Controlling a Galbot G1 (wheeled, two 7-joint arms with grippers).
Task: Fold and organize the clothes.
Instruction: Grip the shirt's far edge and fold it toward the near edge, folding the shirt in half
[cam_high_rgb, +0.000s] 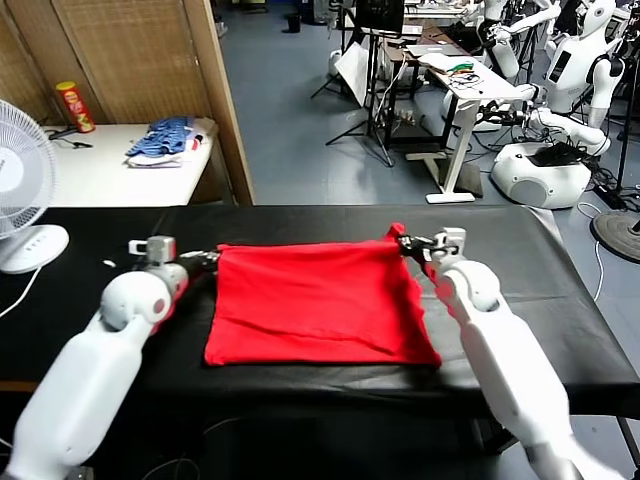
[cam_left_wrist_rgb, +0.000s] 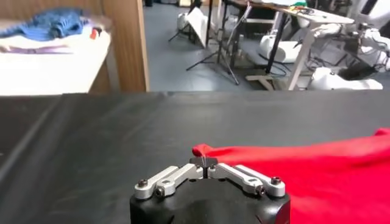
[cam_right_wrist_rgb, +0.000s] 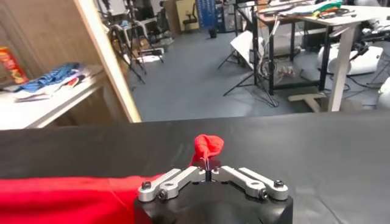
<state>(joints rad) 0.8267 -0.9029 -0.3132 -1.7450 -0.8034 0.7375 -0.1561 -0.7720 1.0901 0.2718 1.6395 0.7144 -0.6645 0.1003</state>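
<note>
Next, I release the red T-shirt's far corner with my right gripper on the shirt's near half (cam_high_rgb: 419, 325), beside its slanting side edge.
The red T-shirt (cam_high_rgb: 315, 303) lies folded into a rough rectangle, plain side up, in the middle of the black table (cam_high_rgb: 90, 300). My left gripper (cam_high_rgb: 209, 259) is shut on the shirt's far left corner (cam_left_wrist_rgb: 203, 151), where a small red tip pokes out past the closed jaws. My right gripper (cam_high_rgb: 404, 242) is shut on the far right corner, and a bunched red tuft (cam_right_wrist_rgb: 208, 147) stands up from its jaws. In the left wrist view my gripper (cam_left_wrist_rgb: 204, 165) shows both jaws pressed together; in the right wrist view my gripper (cam_right_wrist_rgb: 207, 165) looks the same.
A white fan (cam_high_rgb: 22, 190) stands at the table's left edge. Behind it a white side table carries a blue striped pile of clothes (cam_high_rgb: 163, 140) and a red can (cam_high_rgb: 74, 107). Other robots, desks and stands (cam_high_rgb: 545, 110) fill the room beyond.
</note>
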